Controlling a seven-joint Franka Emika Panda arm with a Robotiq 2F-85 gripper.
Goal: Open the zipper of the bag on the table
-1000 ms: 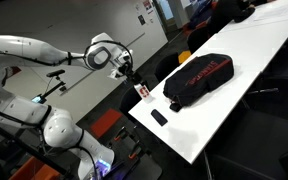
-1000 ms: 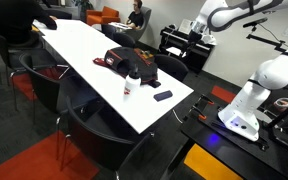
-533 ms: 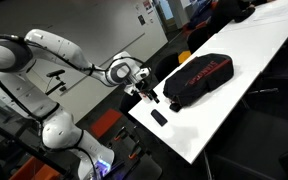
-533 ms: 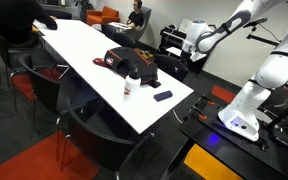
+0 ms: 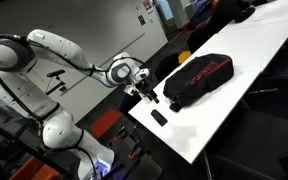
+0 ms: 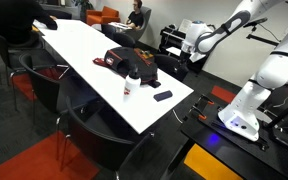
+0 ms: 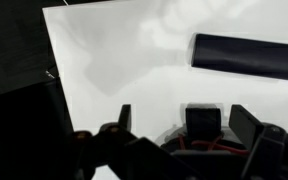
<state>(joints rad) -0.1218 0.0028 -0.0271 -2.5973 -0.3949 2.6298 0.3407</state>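
Next, my gripper goes to the black tab [image 7: 203,122] at the bag's end, nearest the flat black device, and closes there.
The black bag [image 5: 199,78] with red lettering lies on the long white table [image 5: 256,48]; it shows in both exterior views [image 6: 132,64]. Its zipper is too thin to make out. My gripper [image 5: 144,91] hangs over the table's end, above the bag's near end. In the wrist view my gripper [image 7: 182,110] is open, its two fingers standing either side of the bag's dark end with red lines [image 7: 204,122]. The bag is partly in the wrist view.
A small flat black device [image 5: 159,117] lies near the table's end, also in the wrist view [image 7: 246,55] and an exterior view [image 6: 163,96]. Chairs stand along the table [image 6: 84,45]. People sit at the far end.
A second ago the arm was higher and further back; it swung down to the table's end over the bag's near end. In the last half second the arm barely moved.
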